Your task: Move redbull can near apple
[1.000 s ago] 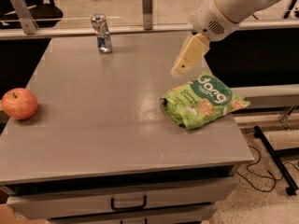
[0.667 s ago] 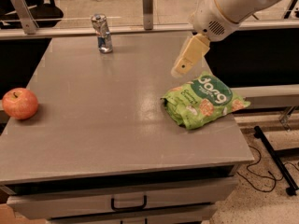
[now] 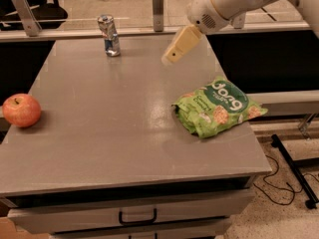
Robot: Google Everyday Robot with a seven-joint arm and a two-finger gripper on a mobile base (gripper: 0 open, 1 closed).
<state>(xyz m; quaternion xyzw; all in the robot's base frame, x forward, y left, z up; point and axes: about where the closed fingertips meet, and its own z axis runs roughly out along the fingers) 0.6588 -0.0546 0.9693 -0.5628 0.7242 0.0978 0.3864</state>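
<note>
I need to next reach the far-edge redbull can on the table, gripping the can's upper half (image 3: 107, 29).
The redbull can (image 3: 109, 36), slim, silver and blue, stands upright at the far edge of the grey table (image 3: 109, 128), left of centre. The red apple (image 3: 21, 110) with yellowish patches lies at the table's left edge, well in front of the can. My gripper (image 3: 171, 58) hangs from the white arm at the upper right. It hovers above the far part of the table, to the right of the can and apart from it. It holds nothing that I can see.
A green snack bag (image 3: 215, 108) lies on the right side of the table. Upright posts (image 3: 157, 1) and a rail run behind the far edge. A drawer with a dark handle (image 3: 137, 217) sits below the table's front edge. Cables lie on the floor at right.
My gripper has moved left and toward the far edge, closer to the can. The can, the apple and the bag have not moved.
</note>
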